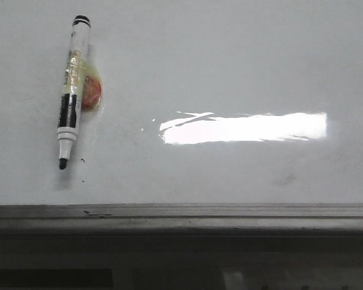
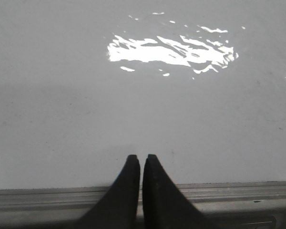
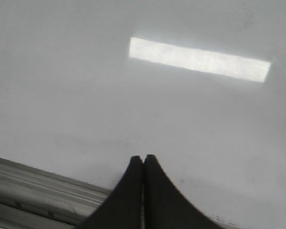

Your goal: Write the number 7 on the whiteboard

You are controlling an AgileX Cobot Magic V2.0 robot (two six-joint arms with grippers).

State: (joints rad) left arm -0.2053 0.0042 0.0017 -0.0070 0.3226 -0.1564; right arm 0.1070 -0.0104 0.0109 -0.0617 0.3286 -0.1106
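Observation:
The black band (image 1: 68, 112) of the black-and-white marker, between the red and yellow lump and the marker's tip, will be gripped by my left gripper.
The whiteboard (image 1: 230, 66) is large, glossy and white, with a bright rectangular glare and a grey metal bottom frame (image 1: 181, 219). No number 7 shows on it. A black-and-white marker (image 1: 71, 90) lies on the board at the left, uncapped tip toward the frame, with a clear-wrapped red and yellow lump beside it. My left gripper (image 2: 142, 156) is shut and empty over the board's (image 2: 143, 109) near edge. My right gripper (image 3: 143, 156) is shut and empty over the board (image 3: 133, 109) near the frame. Neither gripper shows in the front view.
Small black specks (image 1: 83, 161) sit on the board next to the marker tip. A faint grey smudge (image 1: 285, 179) lies at the lower right. The metal frame shows under both grippers, in the left wrist view (image 2: 238, 195) and the right wrist view (image 3: 38, 183).

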